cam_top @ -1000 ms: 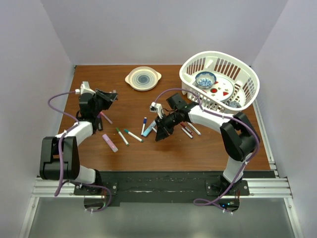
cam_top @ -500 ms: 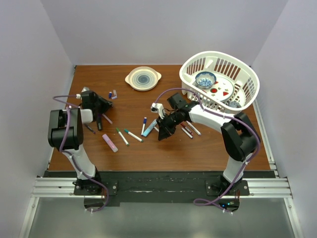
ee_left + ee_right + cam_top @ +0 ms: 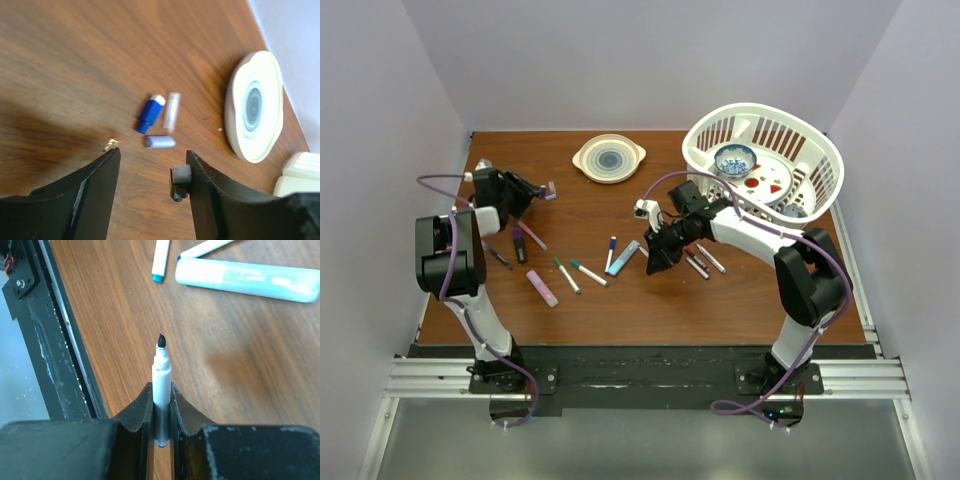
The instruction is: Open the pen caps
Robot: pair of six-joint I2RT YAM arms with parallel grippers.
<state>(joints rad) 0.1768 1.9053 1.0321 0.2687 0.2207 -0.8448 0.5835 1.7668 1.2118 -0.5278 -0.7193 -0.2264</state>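
Next, I let go of the white pen body with my right gripper between the red pen and the white pen (image 3: 707, 260) nearest the basket.
My left gripper (image 3: 153, 162) is open low over the table at the back left, also seen in the top view (image 3: 528, 188). A black pen cap (image 3: 180, 183) with a grey end clings to its right finger. Just beyond lie a blue cap (image 3: 148, 114), a clear cap (image 3: 171, 111) and a light blue cap (image 3: 160, 142). My right gripper (image 3: 161, 390) is shut on a white pen barrel (image 3: 161, 371) whose black tip is bare; it is at mid-table in the top view (image 3: 658, 262). Several capped pens (image 3: 588, 272) lie between the arms.
A cream plate (image 3: 609, 158) sits at the back centre. A white basket (image 3: 820, 190) with a bowl stands at the back right. A light blue highlighter (image 3: 247, 277) and a pink highlighter (image 3: 542, 288) lie among the pens. The black front rail (image 3: 45, 335) is near my right gripper.
The left arm has stretched out toward the back of the table, its gripper now by the loose caps. My right gripper has shifted slightly right with the pen barrel.
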